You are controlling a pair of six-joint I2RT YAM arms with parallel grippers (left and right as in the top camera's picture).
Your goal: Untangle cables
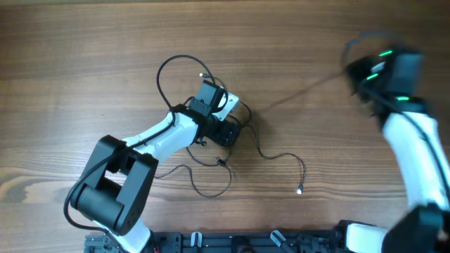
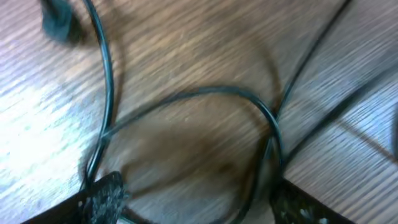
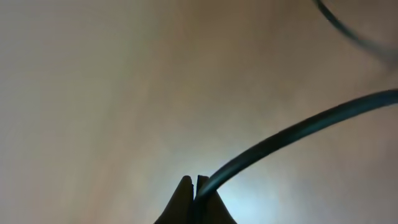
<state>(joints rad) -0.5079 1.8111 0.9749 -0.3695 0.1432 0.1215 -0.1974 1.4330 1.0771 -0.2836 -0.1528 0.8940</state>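
My right gripper will release the black cable on the bare wood point(image 1: 418, 127) at the far right of the table, away from the tangle.
Thin black cables point(image 1: 280, 155) lie in loose loops on the wooden table point(image 1: 84, 56), with one loop at the lower left and a small plug end point(image 1: 299, 190) at the lower right. My left gripper point(image 1: 234, 132) sits low over the tangle's middle. In the left wrist view it is open point(image 2: 199, 200), with a curved cable loop point(image 2: 211, 92) on the wood between its fingers point(image 2: 102, 194). My right gripper point(image 1: 364, 70), blurred at the upper right, is shut point(image 3: 194, 181) on one cable strand point(image 3: 298, 132). That strand point(image 1: 302, 87) runs taut back toward the tangle.
The left arm's black base link point(image 1: 112, 190) fills the lower left. The right arm's white link point(image 1: 422, 158) runs down the right edge. A dark rail point(image 1: 246, 242) lines the table's front edge. A dark plug-like piece point(image 2: 59, 22) shows at the top left of the left wrist view.
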